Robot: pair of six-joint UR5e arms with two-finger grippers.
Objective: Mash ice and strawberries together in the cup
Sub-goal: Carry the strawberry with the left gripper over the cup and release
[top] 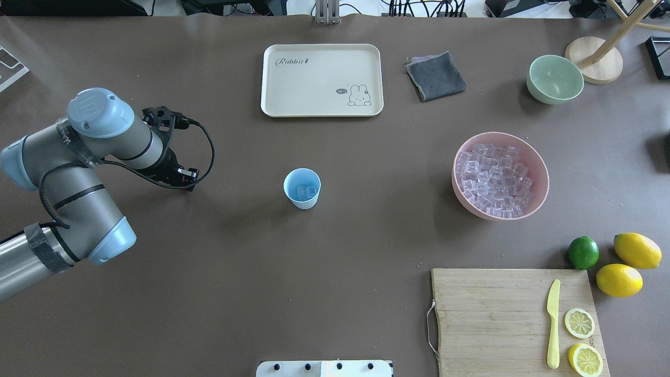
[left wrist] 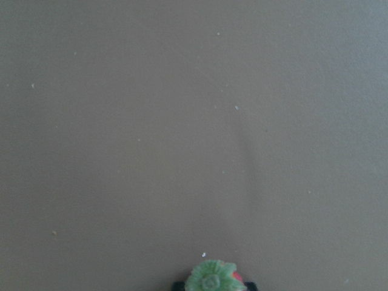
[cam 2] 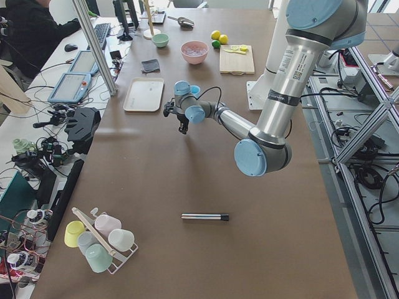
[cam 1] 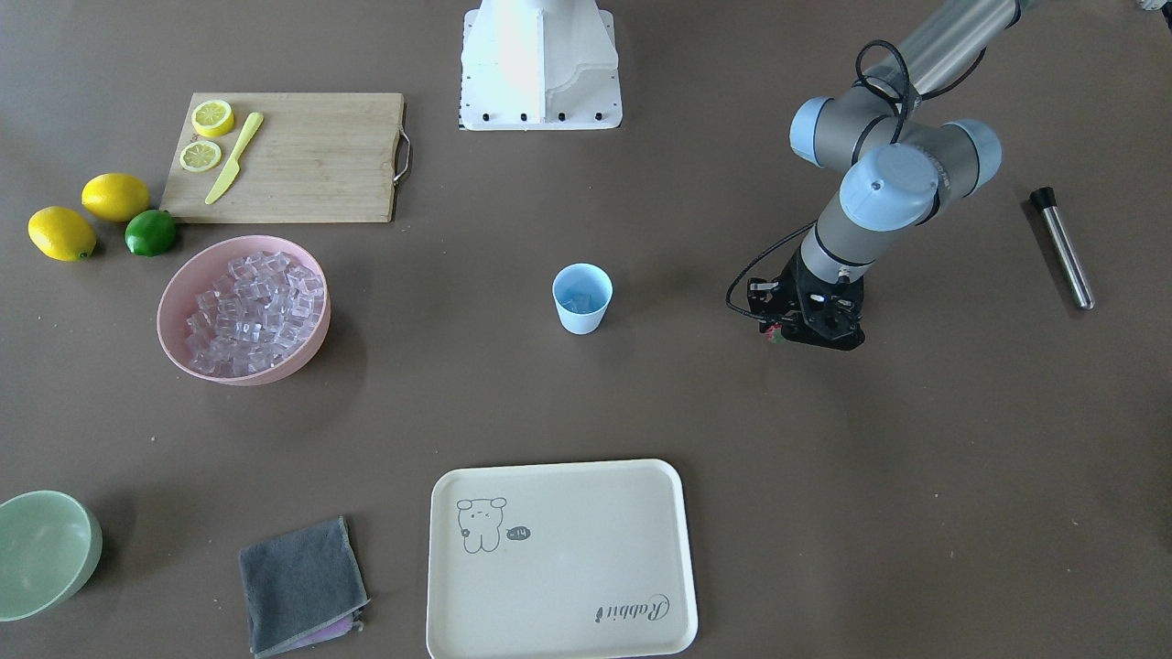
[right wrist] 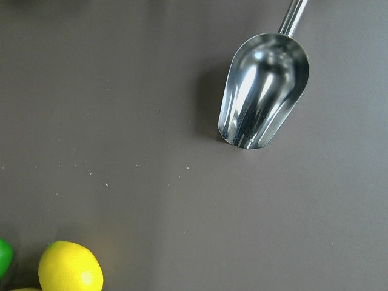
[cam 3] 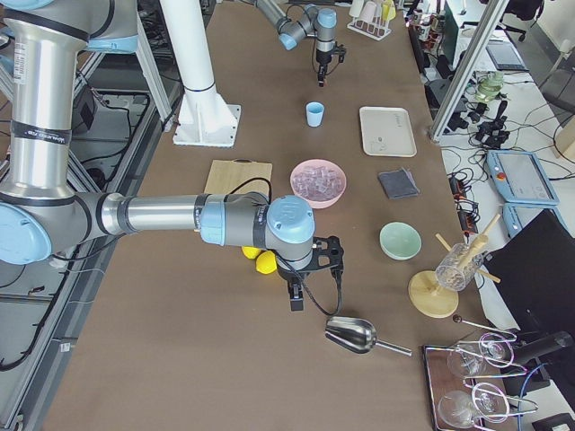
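Note:
Next, my left gripper lets go of the strawberry on the ice cubes inside the pale blue cup point(cam 1: 588, 300).
The pale blue cup point(top: 302, 196) stands mid-table with a few ice cubes point(top: 303, 190) inside; it also shows in the front view point(cam 1: 581, 311). More ice point(top: 494, 180) fills the pink bowl point(top: 542, 178). My left gripper point(cam 1: 775, 337) is shut on the strawberry point(left wrist: 211, 281), whose green cap shows between the dark fingertips. It hangs over bare table left of the cup in the overhead view, well apart from it. My right gripper point(cam 3: 295, 302) shows only in the right side view, near the lemons, and I cannot tell whether it is open or shut.
A steel scoop point(right wrist: 264, 91) lies under the right wrist camera, with lemons point(right wrist: 70, 267) beside it. A metal muddler point(cam 1: 1062, 247) lies beyond the left arm. A cream tray point(top: 322, 78), a grey cloth point(top: 436, 76), a green bowl point(top: 555, 78) and a cutting board point(top: 513, 319) with a knife and lemon slices are also there.

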